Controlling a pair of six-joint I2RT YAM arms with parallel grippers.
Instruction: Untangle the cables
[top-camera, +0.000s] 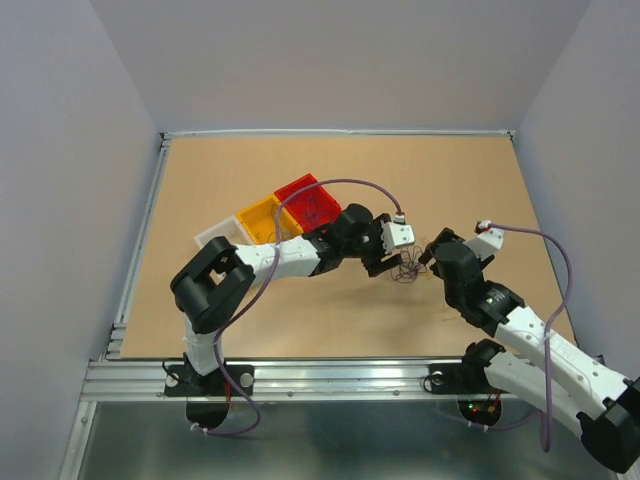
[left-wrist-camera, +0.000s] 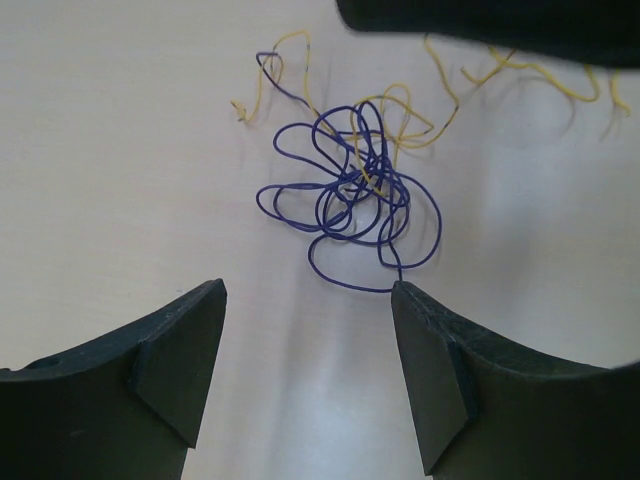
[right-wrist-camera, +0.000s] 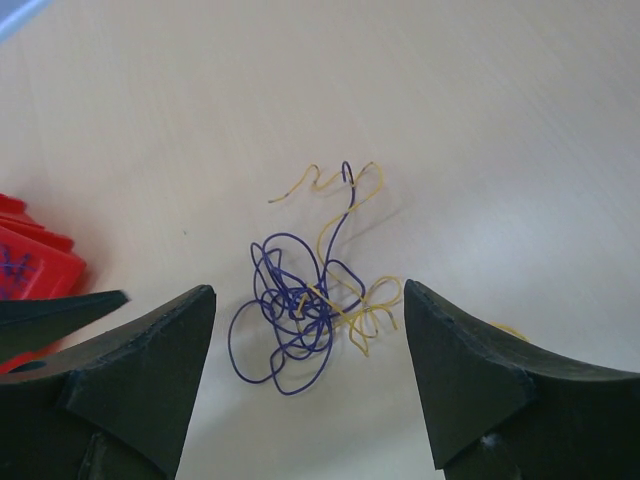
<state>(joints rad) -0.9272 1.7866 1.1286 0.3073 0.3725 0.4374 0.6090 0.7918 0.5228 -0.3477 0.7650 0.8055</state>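
The crossing loops (top-camera: 406, 268) (left-wrist-camera: 348, 212) in the middle of the purple wire are the next place my left gripper will go to and close on.
The cables (top-camera: 405, 270) lie in a small loose clump on the wooden table between my two grippers. In the left wrist view the purple wire (left-wrist-camera: 350, 195) is curled into several loops, with thin yellow wires (left-wrist-camera: 400, 110) running through and beyond it. My left gripper (left-wrist-camera: 307, 290) is open and empty, just short of the clump; one purple loop reaches its right fingertip (left-wrist-camera: 410, 300). My right gripper (right-wrist-camera: 308, 288) is open and empty, its jaws standing on either side of the clump (right-wrist-camera: 295, 305) from above. In the top view the left gripper (top-camera: 388, 263) and right gripper (top-camera: 430, 250) flank the clump.
A white bin (top-camera: 215, 235), a yellow bin (top-camera: 265, 220) and a red bin (top-camera: 308, 200) stand in a row behind the left arm. The red bin's edge (right-wrist-camera: 30, 260) shows at the left of the right wrist view. The right gripper's dark body (left-wrist-camera: 500, 25) hangs over the clump's far side.
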